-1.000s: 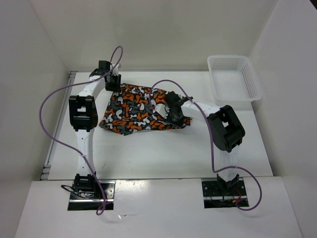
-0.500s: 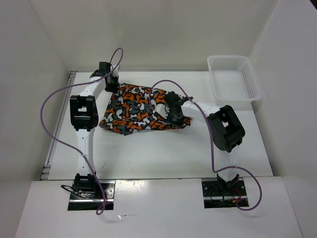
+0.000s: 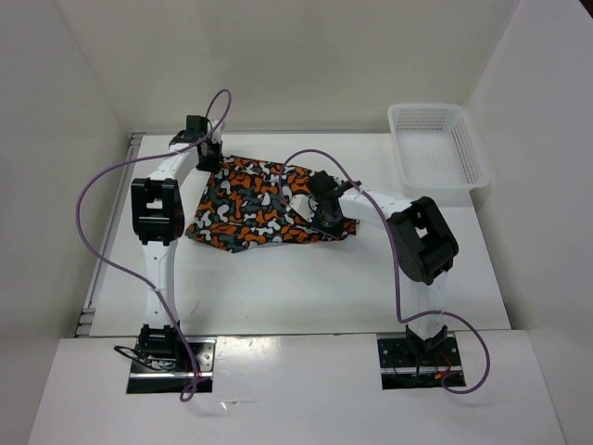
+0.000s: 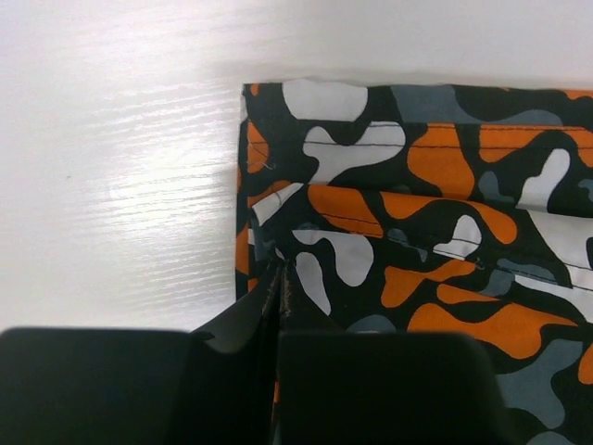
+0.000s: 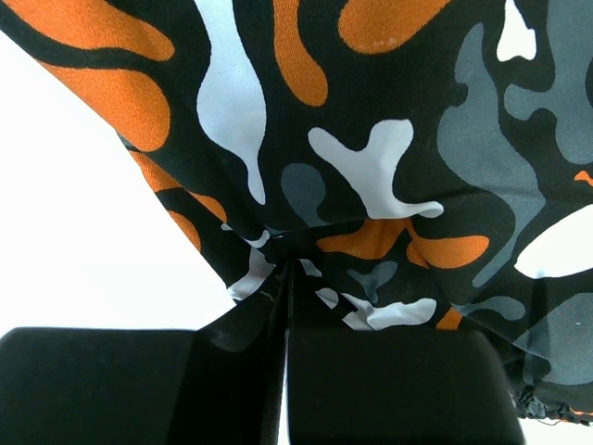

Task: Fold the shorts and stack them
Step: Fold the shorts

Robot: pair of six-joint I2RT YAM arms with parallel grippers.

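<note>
My right gripper needs to open, back off and take the waistband's corner (image 3: 351, 228) to pull the shorts straight, because it is pinching a bunched fold of the shorts away from that corner.
The shorts (image 3: 255, 204), printed in orange, white, grey and black blotches, lie spread on the white table in the top view. My left gripper (image 3: 211, 158) is at their far left corner, shut on the hemmed edge of the shorts (image 4: 371, 250), with the fabric pinched at the left gripper's tips (image 4: 280, 273). Near the right side of the cloth, my right gripper (image 3: 330, 221) is shut on a bunched fold of the shorts (image 5: 371, 167). Creases in the fabric gather toward the right gripper's tips (image 5: 287, 264).
A white mesh basket (image 3: 435, 146) stands at the back right of the table. White walls close in the table on the left, back and right. Purple cables loop above both arms. Bare table (image 3: 306, 283) stretches in front of the shorts.
My left gripper has closed on the far left corner of the shorts. The right gripper and the cloth have stayed as they were.
</note>
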